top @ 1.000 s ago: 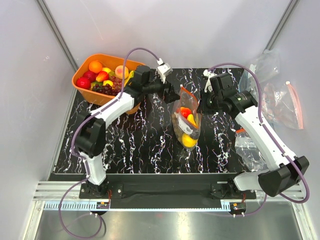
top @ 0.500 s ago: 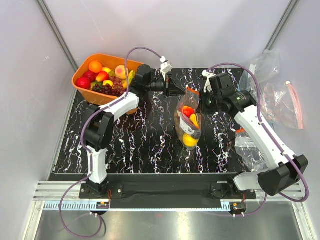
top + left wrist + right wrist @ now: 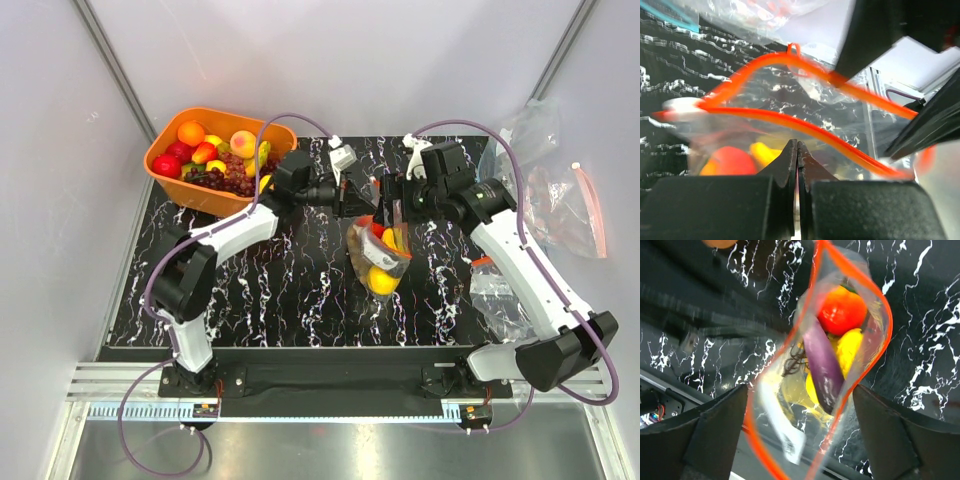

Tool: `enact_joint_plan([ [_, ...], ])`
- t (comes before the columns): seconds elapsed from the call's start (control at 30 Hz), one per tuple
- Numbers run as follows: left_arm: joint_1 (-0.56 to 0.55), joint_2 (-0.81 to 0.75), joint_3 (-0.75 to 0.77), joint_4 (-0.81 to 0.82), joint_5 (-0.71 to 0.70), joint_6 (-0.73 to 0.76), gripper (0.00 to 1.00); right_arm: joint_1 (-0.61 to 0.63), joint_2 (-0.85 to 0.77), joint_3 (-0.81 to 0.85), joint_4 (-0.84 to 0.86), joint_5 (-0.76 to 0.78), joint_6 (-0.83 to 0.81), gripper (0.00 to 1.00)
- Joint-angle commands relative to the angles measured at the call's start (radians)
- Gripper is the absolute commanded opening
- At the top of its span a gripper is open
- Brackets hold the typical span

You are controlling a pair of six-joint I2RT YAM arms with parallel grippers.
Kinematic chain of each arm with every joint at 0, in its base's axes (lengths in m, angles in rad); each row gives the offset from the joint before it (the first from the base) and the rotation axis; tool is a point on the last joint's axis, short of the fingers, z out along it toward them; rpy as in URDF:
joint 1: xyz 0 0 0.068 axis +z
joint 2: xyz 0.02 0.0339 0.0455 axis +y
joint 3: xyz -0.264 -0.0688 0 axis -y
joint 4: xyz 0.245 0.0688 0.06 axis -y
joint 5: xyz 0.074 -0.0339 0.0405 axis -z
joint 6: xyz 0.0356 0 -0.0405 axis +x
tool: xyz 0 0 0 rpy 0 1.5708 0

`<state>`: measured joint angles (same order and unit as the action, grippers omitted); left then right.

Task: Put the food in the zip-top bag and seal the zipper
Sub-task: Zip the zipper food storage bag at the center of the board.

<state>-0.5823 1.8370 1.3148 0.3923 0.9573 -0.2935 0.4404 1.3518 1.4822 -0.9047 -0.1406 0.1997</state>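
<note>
The orange-red zipper's far end [image 3: 376,188] [image 3: 815,271], along the side of the zip-top bag that faces my left gripper, will be gripped by my right gripper.
The zip-top bag [image 3: 378,255] stands mid-table holding food: a red-orange fruit [image 3: 842,310], a purple eggplant [image 3: 822,365] and yellow pieces [image 3: 850,347]. Its orange-red zipper [image 3: 885,330] gapes in a loop, with the white label [image 3: 782,430] below it. My left gripper [image 3: 362,196] is at the bag's left side. In the left wrist view this gripper [image 3: 797,146] is shut on the bag's near wall, just under the zipper [image 3: 790,122]. My right gripper [image 3: 812,440] is open, one finger [image 3: 715,435] on each side of the mouth, not touching it.
An orange basket [image 3: 165,150] full of fruit sits at the back left. Other clear bags lie off the right side: one with a pink-red strip [image 3: 565,205], one behind it [image 3: 530,125], one nearer [image 3: 500,295].
My right gripper has opened and let go of the bag's mouth. My left gripper has shut and moved right and a little nearer.
</note>
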Motion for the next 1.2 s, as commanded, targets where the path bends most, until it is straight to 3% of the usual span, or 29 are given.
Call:
enact_joint_plan([
  [0.0,-0.027,-0.094,-0.014,-0.081,-0.13,0.116,0.0,0.001,0.022,0.056,0.053,-0.03,-0.016,0.94],
  [0.27,-0.027,-0.108,0.0,-0.147,-0.201,0.14,0.0,0.0,0.069,0.096,0.098,0.067,-0.046,0.96],
  [0.5,-0.028,-0.105,-0.012,-0.165,-0.23,0.159,0.0,-0.002,0.154,0.188,0.078,0.167,-0.074,0.89],
  [0.77,-0.027,-0.111,-0.045,-0.129,-0.241,0.143,0.0,-0.002,0.292,0.283,0.043,0.177,-0.101,0.98],
  [0.93,-0.027,-0.114,-0.054,-0.13,-0.241,0.151,0.0,-0.003,0.333,0.297,0.038,0.229,-0.12,0.91],
  [1.03,-0.027,-0.119,-0.055,-0.142,-0.247,0.162,0.0,0.0,0.336,0.291,0.049,0.26,-0.132,0.73],
  [1.07,-0.027,-0.123,-0.055,-0.142,-0.249,0.163,0.0,-0.002,0.345,0.3,0.041,0.254,-0.131,0.46],
  [1.17,-0.028,-0.134,-0.065,-0.142,-0.267,0.166,0.0,-0.002,0.348,0.311,0.026,0.213,-0.126,0.17],
])
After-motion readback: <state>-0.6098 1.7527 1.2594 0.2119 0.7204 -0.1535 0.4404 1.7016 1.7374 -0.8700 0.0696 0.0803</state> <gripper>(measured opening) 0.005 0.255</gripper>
